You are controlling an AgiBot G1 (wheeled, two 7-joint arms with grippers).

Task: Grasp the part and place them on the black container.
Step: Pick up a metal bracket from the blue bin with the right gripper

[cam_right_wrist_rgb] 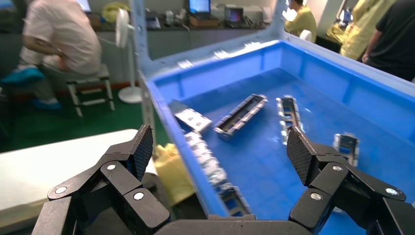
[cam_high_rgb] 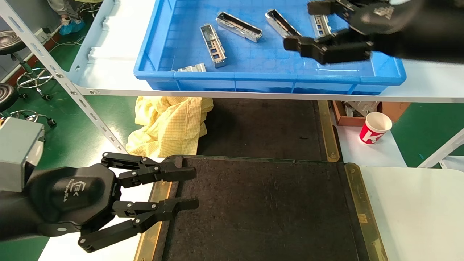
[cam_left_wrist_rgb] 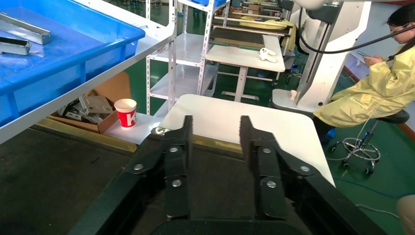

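My right gripper will close on the middle of the silver-grey part [cam_high_rgb: 281, 23] [cam_right_wrist_rgb: 347, 145] that lies next to the blue bin's rightmost part in the head view.
Several silver-grey parts lie in a blue bin [cam_high_rgb: 268, 78] on the upper shelf, among them a part [cam_high_rgb: 214, 45] at the left and a part [cam_high_rgb: 239, 27] beside it. My right gripper [cam_high_rgb: 300, 25] hangs open above the bin's right half, holding nothing. In the right wrist view the right gripper [cam_right_wrist_rgb: 219, 142] straddles the bin's near wall, with a part [cam_right_wrist_rgb: 241, 116] lying ahead of it. The black container [cam_high_rgb: 261, 210] lies below, bare. My left gripper [cam_high_rgb: 194, 187] is open over its left edge, and nothing sits inside the left gripper [cam_left_wrist_rgb: 215, 122] in the left wrist view.
A crumpled yellow cloth [cam_high_rgb: 168, 125] lies under the shelf at the left. A red paper cup [cam_high_rgb: 375, 127] and a cardboard box [cam_high_rgb: 362, 110] stand at the right. A slanted shelf upright [cam_high_rgb: 54, 69] runs down the left. A white table [cam_high_rgb: 417, 210] adjoins the container's right brass strip [cam_high_rgb: 357, 203].
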